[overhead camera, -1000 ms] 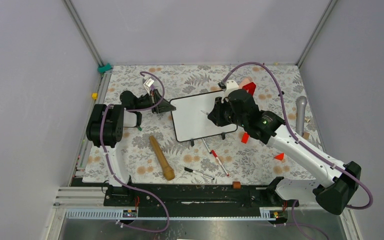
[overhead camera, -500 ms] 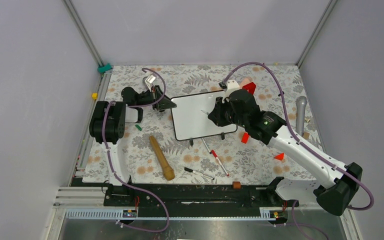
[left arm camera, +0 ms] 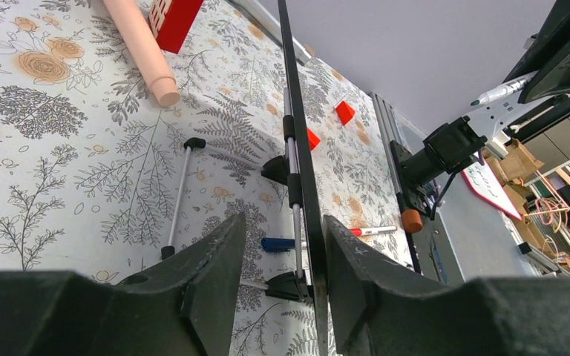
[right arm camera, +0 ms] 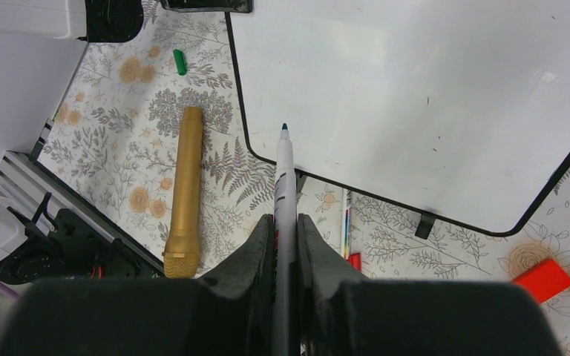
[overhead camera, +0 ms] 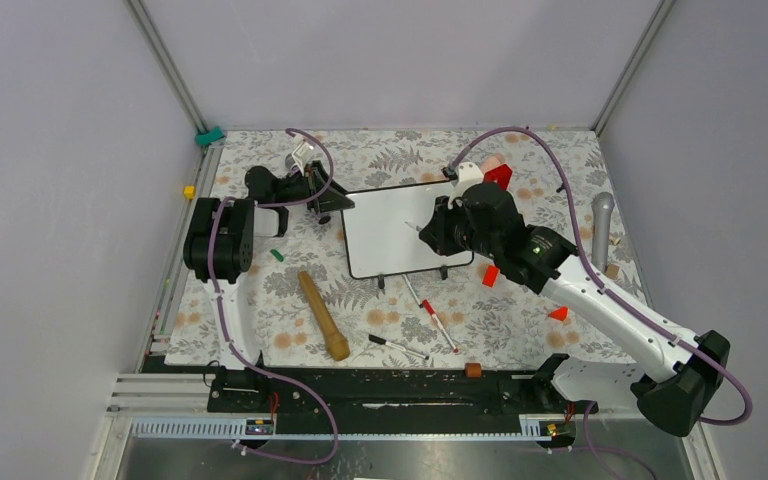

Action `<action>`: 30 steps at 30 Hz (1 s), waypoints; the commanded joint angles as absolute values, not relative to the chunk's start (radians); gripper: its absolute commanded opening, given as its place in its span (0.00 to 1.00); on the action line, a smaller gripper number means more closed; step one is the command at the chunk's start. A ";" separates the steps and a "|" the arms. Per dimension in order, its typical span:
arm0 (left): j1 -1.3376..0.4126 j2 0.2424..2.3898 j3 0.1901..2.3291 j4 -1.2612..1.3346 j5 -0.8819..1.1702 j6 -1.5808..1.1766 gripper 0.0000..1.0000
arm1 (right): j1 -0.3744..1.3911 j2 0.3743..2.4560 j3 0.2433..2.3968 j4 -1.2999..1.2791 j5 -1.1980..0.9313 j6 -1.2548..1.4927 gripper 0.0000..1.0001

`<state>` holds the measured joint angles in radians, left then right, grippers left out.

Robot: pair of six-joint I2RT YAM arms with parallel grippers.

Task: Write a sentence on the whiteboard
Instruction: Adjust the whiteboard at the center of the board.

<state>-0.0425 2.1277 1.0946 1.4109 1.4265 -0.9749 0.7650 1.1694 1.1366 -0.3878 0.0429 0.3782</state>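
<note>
The whiteboard's lower edge slants against the table's front, so my left gripper needs to regrasp the whiteboard's side frame (overhead camera: 346, 238) and turn the whiteboard square before writing.
The whiteboard (overhead camera: 395, 232) stands tilted on its small black feet mid-table, its white face (right arm camera: 415, 96) blank; no sentence shows on it. My left gripper (overhead camera: 332, 203) is at the board's left edge. In the left wrist view its jaws (left arm camera: 283, 222) stand open astride the thin black frame (left arm camera: 303, 156), with a gap on the left side. My right gripper (overhead camera: 432, 230) hovers over the board's right half, shut (right arm camera: 286, 220) on a white marker (right arm camera: 285, 174). The marker's dark tip (right arm camera: 284, 127) points toward the board's left edge.
A golden microphone (overhead camera: 322, 315) lies left of the board's front, with a green cap (overhead camera: 277, 255) nearby. Loose markers (overhead camera: 438, 322) (overhead camera: 397, 346) lie in front. Red blocks (overhead camera: 498, 175) (overhead camera: 490, 275) (overhead camera: 559, 313) and a grey microphone (overhead camera: 601, 225) sit to the right.
The left jaws are still at the board's left edge, and that wrist has shifted slightly toward the back. The right arm, still holding the marker, drifted a little right.
</note>
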 commanded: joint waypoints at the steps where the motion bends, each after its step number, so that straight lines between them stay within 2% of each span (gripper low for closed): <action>1: -0.044 2.142 1.134 1.476 1.442 -0.964 0.44 | 0.760 1.153 1.137 -0.364 0.059 0.374 0.00; 8: -0.044 2.170 1.188 1.476 1.445 -0.966 0.38 | 0.760 1.164 1.146 -0.365 0.059 0.373 0.00; 14: -0.049 2.169 1.188 1.474 1.459 -0.960 0.42 | 0.760 1.161 1.141 -0.365 0.068 0.370 0.00; 20: -0.056 2.151 1.171 1.474 1.472 -0.935 0.53 | 0.761 1.154 1.136 -0.364 0.074 0.366 0.00; 24: -0.071 2.119 1.137 1.475 1.491 -0.890 0.55 | 0.760 1.152 1.134 -0.364 0.087 0.360 0.00; 26: -0.076 2.093 1.105 1.476 1.498 -0.859 0.55 | 0.761 1.155 1.135 -0.364 0.090 0.361 0.00; 30: -0.076 2.084 1.093 1.476 1.492 -0.842 0.47 | 0.760 1.169 1.146 -0.364 0.085 0.361 0.00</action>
<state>-0.0715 2.1456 1.0977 1.4155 1.4612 -0.9001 0.7647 1.1694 1.1336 -0.3878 0.0677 0.3729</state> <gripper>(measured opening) 0.508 0.155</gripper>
